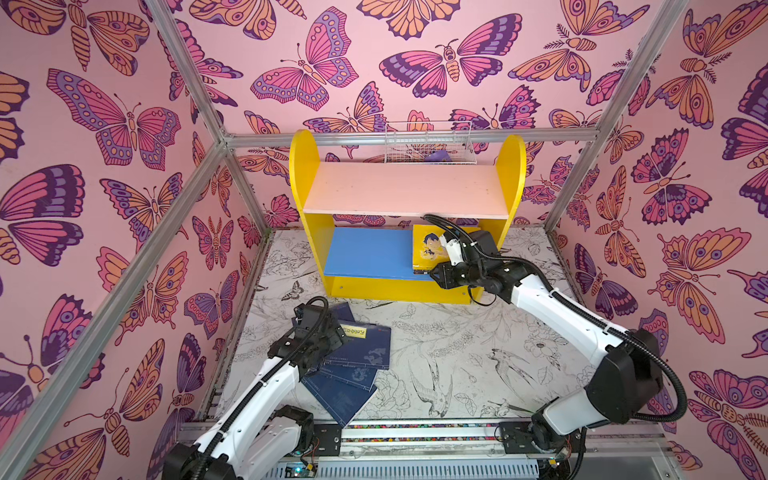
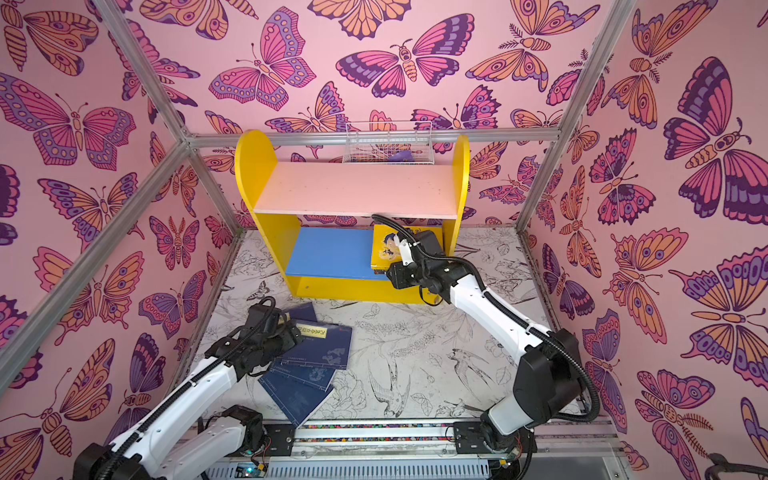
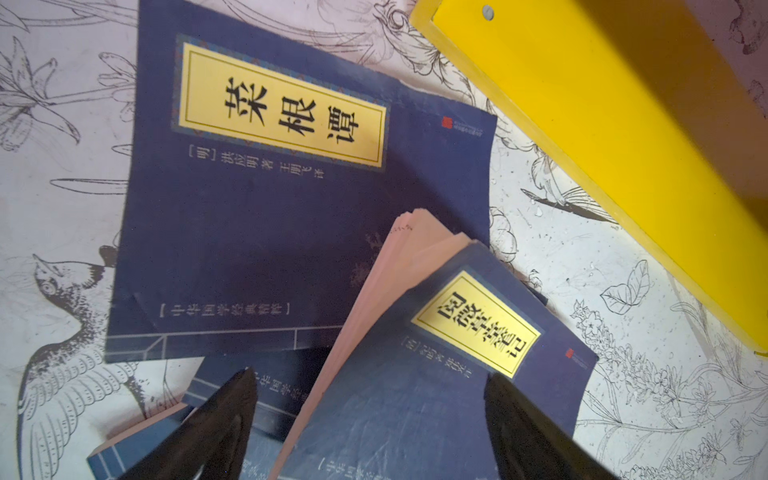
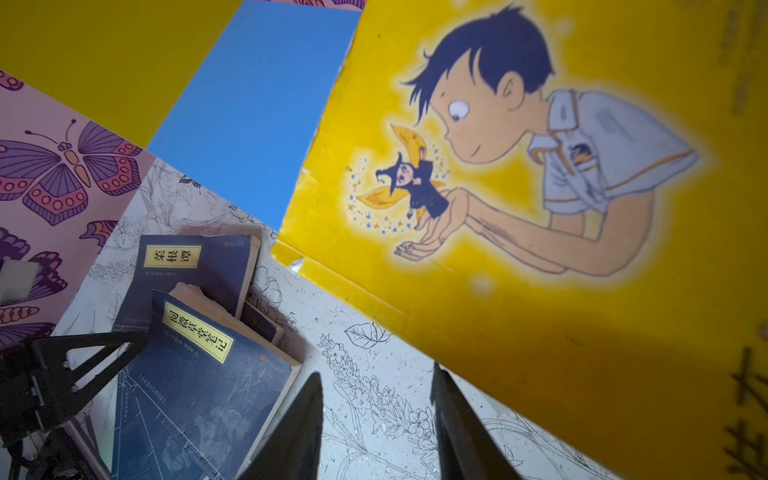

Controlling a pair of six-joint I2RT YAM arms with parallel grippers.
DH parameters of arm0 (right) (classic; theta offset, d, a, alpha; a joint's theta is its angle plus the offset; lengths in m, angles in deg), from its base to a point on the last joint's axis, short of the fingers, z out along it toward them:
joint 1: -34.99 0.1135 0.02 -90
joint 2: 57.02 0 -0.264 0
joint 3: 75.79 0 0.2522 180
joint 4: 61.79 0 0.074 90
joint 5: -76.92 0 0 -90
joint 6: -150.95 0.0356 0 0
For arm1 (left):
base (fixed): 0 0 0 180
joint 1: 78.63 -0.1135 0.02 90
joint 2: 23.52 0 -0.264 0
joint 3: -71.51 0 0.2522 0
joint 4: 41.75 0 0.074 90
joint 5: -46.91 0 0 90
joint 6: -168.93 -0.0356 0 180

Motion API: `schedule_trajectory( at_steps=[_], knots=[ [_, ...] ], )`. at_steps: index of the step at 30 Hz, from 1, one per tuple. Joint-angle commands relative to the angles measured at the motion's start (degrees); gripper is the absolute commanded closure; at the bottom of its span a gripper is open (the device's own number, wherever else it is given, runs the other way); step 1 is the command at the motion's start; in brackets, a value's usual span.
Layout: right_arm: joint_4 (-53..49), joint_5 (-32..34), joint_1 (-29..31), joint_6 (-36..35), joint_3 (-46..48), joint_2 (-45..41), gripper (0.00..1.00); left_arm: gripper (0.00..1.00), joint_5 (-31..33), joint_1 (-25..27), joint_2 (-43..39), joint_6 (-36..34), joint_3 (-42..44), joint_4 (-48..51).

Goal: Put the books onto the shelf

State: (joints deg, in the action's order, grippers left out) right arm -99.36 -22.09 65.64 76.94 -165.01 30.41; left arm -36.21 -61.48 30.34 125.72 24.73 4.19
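My right gripper should go to the topmost navy book next and grab its side edge (image 1: 389, 352) (image 4: 270, 417) facing away from my left gripper.
Several navy books (image 1: 365, 349) (image 2: 324, 353) with yellow title labels lie overlapped on the floor at front left. My left gripper (image 1: 330, 330) (image 3: 370, 378) hangs open over them, its jaws wide on either side of the topmost navy book (image 3: 436, 395), which sits tilted with its pages fanned. A yellow book with a cartoon child (image 1: 428, 249) (image 2: 384, 249) (image 4: 519, 166) lies flat at the right end of the shelf's (image 1: 303, 166) (image 2: 249, 166) blue lower board (image 4: 257, 104). My right gripper (image 1: 436, 276) (image 4: 374, 372) is at the shelf's front edge beside that book, open, with only floor between its fingers.
A white wire basket (image 1: 430, 143) (image 2: 388, 143) holding something purple hangs on the back wall behind the shelf. The pink upper board (image 1: 407, 187) is bare. Butterfly-patterned walls and aluminium posts enclose the floor on three sides. The shelf's yellow base (image 3: 602, 124) is close to the left gripper.
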Motion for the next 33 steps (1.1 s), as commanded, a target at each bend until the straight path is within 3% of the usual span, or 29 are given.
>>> schedule_trajectory(
  at_steps=[1, 33],
  knots=[
    [0.26, 0.16, -0.44, -0.83, -0.21, -0.87, 0.56, 0.12, -0.76, -0.45, 0.60, 0.14, 0.76, -0.69],
    [3.32, 0.24, -1.50, 1.07, 1.11, -0.43, 0.57, 0.12, -1.42, -0.45, 0.89, -0.77, 0.17, -0.72]
  ],
)
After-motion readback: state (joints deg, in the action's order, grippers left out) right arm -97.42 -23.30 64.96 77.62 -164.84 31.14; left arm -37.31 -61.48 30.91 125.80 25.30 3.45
